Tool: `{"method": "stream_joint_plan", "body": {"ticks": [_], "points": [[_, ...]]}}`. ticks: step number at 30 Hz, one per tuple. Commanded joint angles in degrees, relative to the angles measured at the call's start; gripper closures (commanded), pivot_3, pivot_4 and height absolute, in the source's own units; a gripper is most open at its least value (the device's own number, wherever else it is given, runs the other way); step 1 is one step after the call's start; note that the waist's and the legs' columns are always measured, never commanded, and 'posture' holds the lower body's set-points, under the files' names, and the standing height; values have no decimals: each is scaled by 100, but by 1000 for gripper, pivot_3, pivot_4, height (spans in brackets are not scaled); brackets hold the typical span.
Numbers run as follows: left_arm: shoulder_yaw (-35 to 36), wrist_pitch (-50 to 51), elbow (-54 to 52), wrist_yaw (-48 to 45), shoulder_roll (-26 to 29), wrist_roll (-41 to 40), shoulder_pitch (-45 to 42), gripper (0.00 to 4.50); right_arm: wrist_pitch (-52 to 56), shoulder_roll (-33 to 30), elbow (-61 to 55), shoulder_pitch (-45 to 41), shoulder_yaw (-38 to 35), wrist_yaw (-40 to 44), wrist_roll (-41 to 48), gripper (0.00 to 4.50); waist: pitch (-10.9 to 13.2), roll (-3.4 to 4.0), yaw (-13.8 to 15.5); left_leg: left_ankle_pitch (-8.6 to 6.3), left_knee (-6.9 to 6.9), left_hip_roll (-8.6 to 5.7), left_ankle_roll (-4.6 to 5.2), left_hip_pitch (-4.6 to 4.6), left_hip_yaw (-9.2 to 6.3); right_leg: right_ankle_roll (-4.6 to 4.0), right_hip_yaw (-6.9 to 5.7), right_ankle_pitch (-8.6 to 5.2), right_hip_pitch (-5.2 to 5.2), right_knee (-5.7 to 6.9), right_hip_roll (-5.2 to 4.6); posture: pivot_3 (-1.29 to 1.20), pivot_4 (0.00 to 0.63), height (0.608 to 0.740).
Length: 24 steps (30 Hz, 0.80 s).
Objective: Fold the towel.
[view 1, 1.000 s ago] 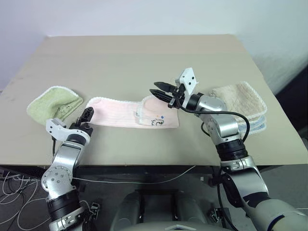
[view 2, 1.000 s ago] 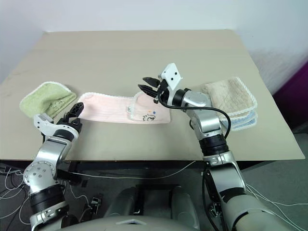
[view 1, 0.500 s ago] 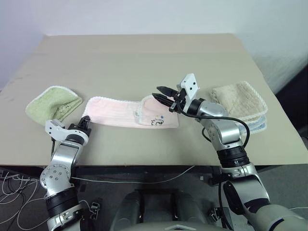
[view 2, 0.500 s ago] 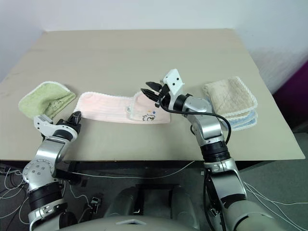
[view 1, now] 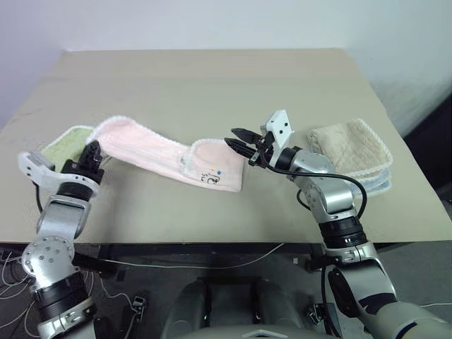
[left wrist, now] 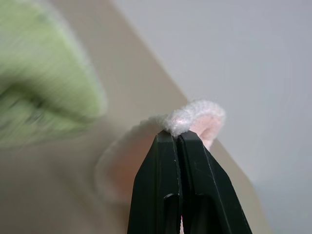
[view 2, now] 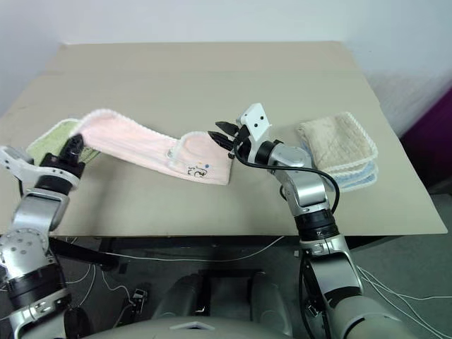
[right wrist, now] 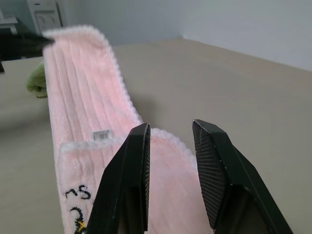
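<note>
The pale pink towel's lifted end, now held off the table, will be laid over its folded end with the dark motif (view 1: 224, 169) by my left gripper.
The pale pink towel (view 1: 152, 155) stretches across the table's near half. Its left end is lifted off the table, and my left gripper (view 1: 90, 152) is shut on the trimmed edge there (left wrist: 195, 114). The right end stays on the table, folded over, with a small dark motif (view 1: 212, 176) facing up. My right gripper (view 1: 236, 138) hovers just past that folded end, open, with nothing between its fingers (right wrist: 139, 146). In the right wrist view the towel (right wrist: 83, 92) runs away from them toward the left gripper.
A light green folded towel (view 1: 58, 144) lies behind my left gripper at the table's left edge. A beige folded towel (view 1: 349, 148) sits on a blue one (view 1: 379, 185) at the right. The tan table (view 1: 212, 78) stretches back to a pale wall.
My left gripper shut on the towel's left end and lifted it up and to the left. The folded right end slid slightly left. The right gripper kept its place.
</note>
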Motion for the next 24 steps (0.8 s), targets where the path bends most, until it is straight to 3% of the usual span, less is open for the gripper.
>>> {"method": "stream_joint_plan", "body": {"ticks": [1, 6, 12, 18, 24], "points": [[-631, 209, -625, -495, 274, 303, -156, 4453, -67, -7, -185, -21, -92, -74, 37, 3089, 0, 0, 9, 0, 0, -1, 0, -1, -1, 0, -1, 0, 1, 0, -1, 0, 150, 740], [-1880, 490, -1020, -1300, 593, 1054, -437, 4453, -84, -17, -130, -31, -126, -177, 25, 3089, 1, 2, -12, 0, -3, -3, 0, -1, 0, 0, 1, 0, 0, -1, 1, 0, 150, 740], [-3580, 454, -776, -2190, 649, 2528, -1246, 4453, -290, -6, 228, -170, -423, -772, -140, 3089, 2, 3, -12, 1, -4, -3, -1, -2, 3, 0, 1, 0, -2, -2, 5, 0, 150, 740], [-4435, 472, -207, -2642, 466, 3543, -1607, 4453, -319, -34, 343, -205, -786, -1245, -95, 3089, 4, 6, -34, 1, -4, -2, -1, -5, 4, 0, 3, 0, -9, -1, 7, 0, 150, 740], [-4822, 362, 81, -3005, 341, 4243, -1544, 4453, -272, -30, 162, -37, -839, -1375, -102, 3089, 5, 7, -23, 1, -3, 0, -1, -8, 5, 1, 4, 0, -10, -1, 7, 0, 150, 740]]}}
